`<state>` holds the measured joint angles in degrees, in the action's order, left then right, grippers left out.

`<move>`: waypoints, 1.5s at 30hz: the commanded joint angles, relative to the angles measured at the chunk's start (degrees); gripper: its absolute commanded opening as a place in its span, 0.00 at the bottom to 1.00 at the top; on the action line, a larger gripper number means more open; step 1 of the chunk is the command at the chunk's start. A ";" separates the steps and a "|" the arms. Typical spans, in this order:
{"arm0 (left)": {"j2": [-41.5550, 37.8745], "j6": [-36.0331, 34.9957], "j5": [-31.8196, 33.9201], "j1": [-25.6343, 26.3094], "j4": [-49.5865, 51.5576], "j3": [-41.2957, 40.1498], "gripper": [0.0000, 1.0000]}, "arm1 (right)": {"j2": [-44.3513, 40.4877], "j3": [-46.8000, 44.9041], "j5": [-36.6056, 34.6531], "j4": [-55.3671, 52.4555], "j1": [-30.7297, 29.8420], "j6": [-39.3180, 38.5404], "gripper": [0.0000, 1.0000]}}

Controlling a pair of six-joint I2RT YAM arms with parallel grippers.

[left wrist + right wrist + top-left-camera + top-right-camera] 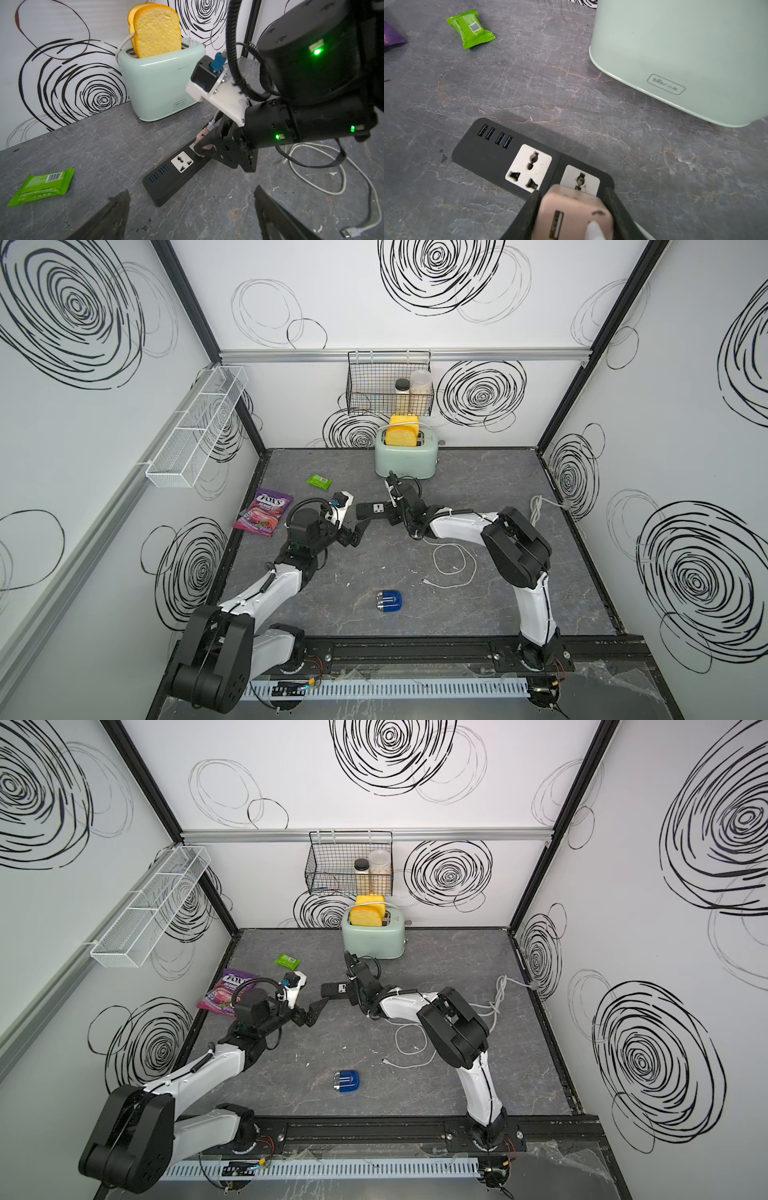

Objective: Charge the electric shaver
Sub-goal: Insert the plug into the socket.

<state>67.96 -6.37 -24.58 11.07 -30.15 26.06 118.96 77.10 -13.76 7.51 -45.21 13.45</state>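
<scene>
My right gripper is going to release the pinkish cube charger in the black power strip's socket (pixel 392 512) (pixel 579 184) that is farthest from its USB ports.
The blue electric shaver (pixel 389 601) (pixel 347 1082) lies alone on the grey table near the front, silver heads pointing left, with neither gripper near it. My right gripper (pixel 574 207) is shut on the pinkish cube charger (pixel 571 214) (pixel 204 135). It holds the cube right over the right-hand socket of the black power strip (pixel 372 510) (pixel 492 153), and part of that socket's white face still shows. A white cable (pixel 453 568) runs from the charger, and its free plug (pixel 349 231) lies on the table. My left gripper (pixel 359 531) (pixel 191 191) hangs open and empty just short of the strip's USB end.
A mint toaster (pixel 406 458) with bread stands close behind the strip. A green snack packet (pixel 319 481) and a purple candy bag (pixel 262 512) lie at the left. A wire basket (pixel 388 385) with jars and a white mesh shelf (pixel 195 427) hang on the walls.
</scene>
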 commanded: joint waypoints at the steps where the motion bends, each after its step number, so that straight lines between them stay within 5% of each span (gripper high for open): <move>1: -1.84 1.45 -1.00 -0.50 -4.81 -0.55 0.97 | 2.28 -4.19 1.97 -8.51 -0.52 5.04 0.00; 17: -3.57 2.42 0.74 -2.09 -5.30 -0.43 0.97 | 13.35 4.54 -3.12 -25.07 -3.75 11.51 0.00; 25: -4.17 3.22 0.76 -2.63 -5.88 -0.01 0.97 | 7.11 0.62 -0.88 -19.62 -2.66 11.68 0.00; 28: -4.59 3.14 0.50 -2.81 -5.67 0.43 0.97 | 3.39 0.88 -0.62 -17.43 -1.26 12.11 0.10; 35: -5.56 2.44 -0.21 -2.81 -4.68 1.26 0.97 | -1.44 3.98 1.17 -13.72 -0.13 12.23 0.59; 39: -5.61 2.15 -0.47 -2.76 -4.04 1.88 0.97 | -3.62 2.40 4.82 -12.84 -0.13 12.87 0.69; 41: -5.73 2.24 -0.56 -2.72 -4.10 1.67 0.97 | -5.06 0.01 5.56 -11.58 -0.33 13.55 0.83; 45: -5.91 2.04 -0.38 -2.63 -3.95 1.41 0.97 | -8.17 -4.64 7.91 -7.72 -0.98 13.37 0.86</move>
<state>63.24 -4.08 -24.29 8.82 -32.25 25.93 113.86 74.54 -8.47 -2.50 -45.58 26.09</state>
